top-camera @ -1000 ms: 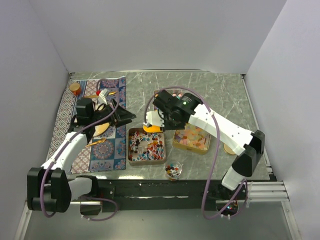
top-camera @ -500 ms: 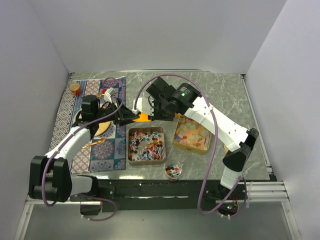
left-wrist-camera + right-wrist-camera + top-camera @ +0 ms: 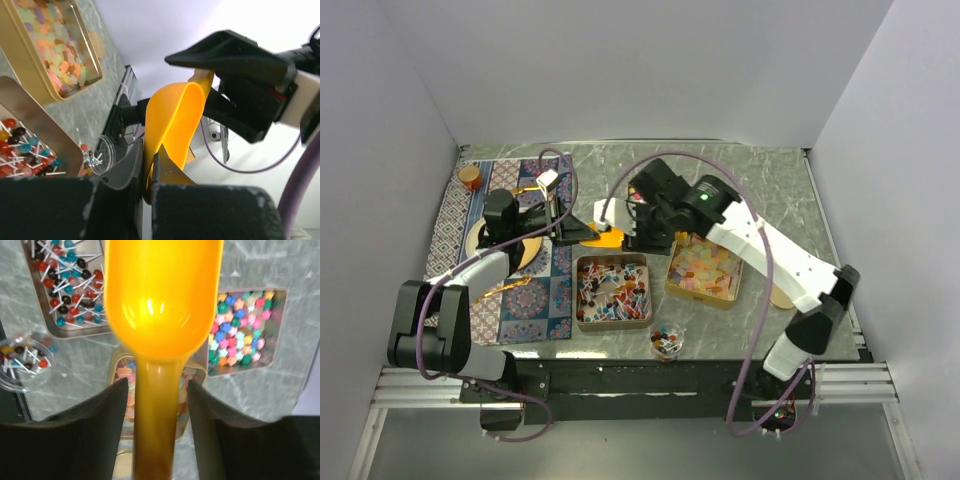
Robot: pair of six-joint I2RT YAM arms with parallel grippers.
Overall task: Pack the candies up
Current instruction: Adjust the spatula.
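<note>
The rim of the scoop's bowl, the end that must dig, is in my left gripper, so my right gripper needs to close on the scoop's handle (image 3: pixel 157 407) before scooping pastel ice-pop-shaped candies.
An orange scoop (image 3: pixel 609 238) hangs in the air between my two arms, behind the lollipop tin (image 3: pixel 613 292). My left gripper (image 3: pixel 147 160) is shut on the rim of the scoop's (image 3: pixel 172 120) bowl. My right gripper (image 3: pixel 157 390) is open: its fingers (image 3: pixel 105 410) flank the scoop's (image 3: pixel 162 300) handle with a gap on each side. Candies lie below: red and blue lollipops (image 3: pixel 70 285), multicolour stars (image 3: pixel 245 325) and pastel ice-pop-shaped candies, each kind in its own tin. A small clear cup (image 3: pixel 667 342) at the table's front edge holds a few candies.
A patterned mat (image 3: pixel 535 300) covers the left of the table, with a small orange jar (image 3: pixel 469 177) at its far corner and a gold plate (image 3: pixel 525 255) under my left arm. A gold jar lid (image 3: pixel 780 297) lies right of the tin of ice-pop-shaped candies. White walls enclose three sides.
My left gripper has reached in and closed on the scoop's bowl. The right jaws have opened off the handle. The scoop shifted left and back from over the lollipop tin.
</note>
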